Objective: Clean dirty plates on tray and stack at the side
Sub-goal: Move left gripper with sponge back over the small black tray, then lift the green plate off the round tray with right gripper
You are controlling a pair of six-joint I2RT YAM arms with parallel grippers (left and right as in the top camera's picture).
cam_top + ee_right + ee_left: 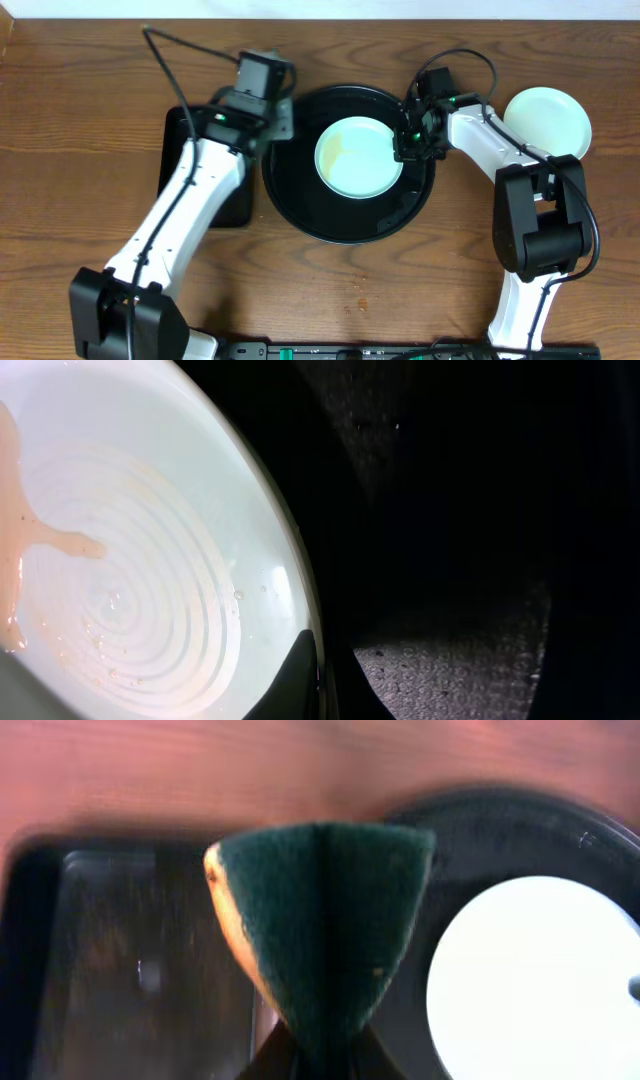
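Observation:
The robot's left gripper should release the green sponge just below the middle of the rectangular black tray point(208, 178) point(132, 1032).
A pale blue plate point(358, 158) lies in the round black tray point(300, 215), with a pale yellow smear on the left part of its inner face. In the right wrist view this plate point(150, 560) carries the same smear point(20, 540). My right gripper point(408, 140) is shut on the plate's right rim; one finger point(295, 680) lies on the inner side of the rim. My left gripper point(283, 118) is shut on a dark green sponge point(325, 920), which is held over the tray's left rim point(500, 830), apart from the plate point(540, 980).
A second pale blue plate point(548, 120) sits on the wooden table to the right of the tray. A smaller rectangular black tray point(180, 150) lies left of the round one, partly under my left arm.

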